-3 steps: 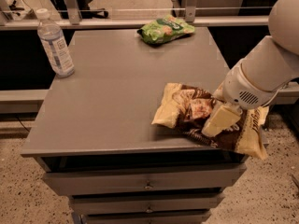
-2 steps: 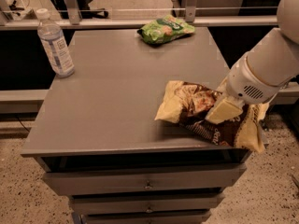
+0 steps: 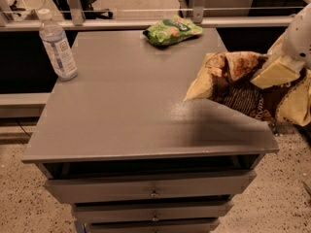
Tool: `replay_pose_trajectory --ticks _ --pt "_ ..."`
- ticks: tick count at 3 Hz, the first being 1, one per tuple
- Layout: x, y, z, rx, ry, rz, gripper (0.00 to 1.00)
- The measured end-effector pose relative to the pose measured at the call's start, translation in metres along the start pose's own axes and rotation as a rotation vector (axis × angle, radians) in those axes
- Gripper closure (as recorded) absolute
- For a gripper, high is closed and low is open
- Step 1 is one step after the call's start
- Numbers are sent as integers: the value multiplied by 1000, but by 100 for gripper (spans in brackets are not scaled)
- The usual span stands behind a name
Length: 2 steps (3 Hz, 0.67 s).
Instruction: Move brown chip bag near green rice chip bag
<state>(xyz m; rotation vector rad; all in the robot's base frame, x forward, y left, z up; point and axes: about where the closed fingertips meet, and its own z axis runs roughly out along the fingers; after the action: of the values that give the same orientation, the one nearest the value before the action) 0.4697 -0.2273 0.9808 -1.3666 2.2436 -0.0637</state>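
Observation:
Next, I release the brown chip bag on the table's back corner [image 3: 206,45], against the green rice chip bag.
The brown chip bag [image 3: 243,89] is large, crinkled, dark brown with pale yellow ends. It hangs in the air over the table's right edge, lifted off the top. My gripper [image 3: 274,72] is at the far right, shut on the bag's upper right part, with a pale finger [image 3: 273,74] pressed against it. The green rice chip bag [image 3: 171,30] lies at the back edge of the grey table [image 3: 126,101], left of and beyond the brown bag, well apart from it.
A clear water bottle [image 3: 57,45] with a white cap stands at the table's back left. Drawers [image 3: 150,191] sit below the tabletop. A railing runs behind the table. Speckled floor lies on both sides.
The brown chip bag has been lifted off the tabletop and carried up and back, toward the right edge. The gripper rose with it. The green bag and bottle have not moved.

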Motion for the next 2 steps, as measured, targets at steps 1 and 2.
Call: replay_pose_trajectory --ticks 1,2 --pt "0 0 0 0 0 0 100" --pt "-9 -20 13 37 -32 11 100"
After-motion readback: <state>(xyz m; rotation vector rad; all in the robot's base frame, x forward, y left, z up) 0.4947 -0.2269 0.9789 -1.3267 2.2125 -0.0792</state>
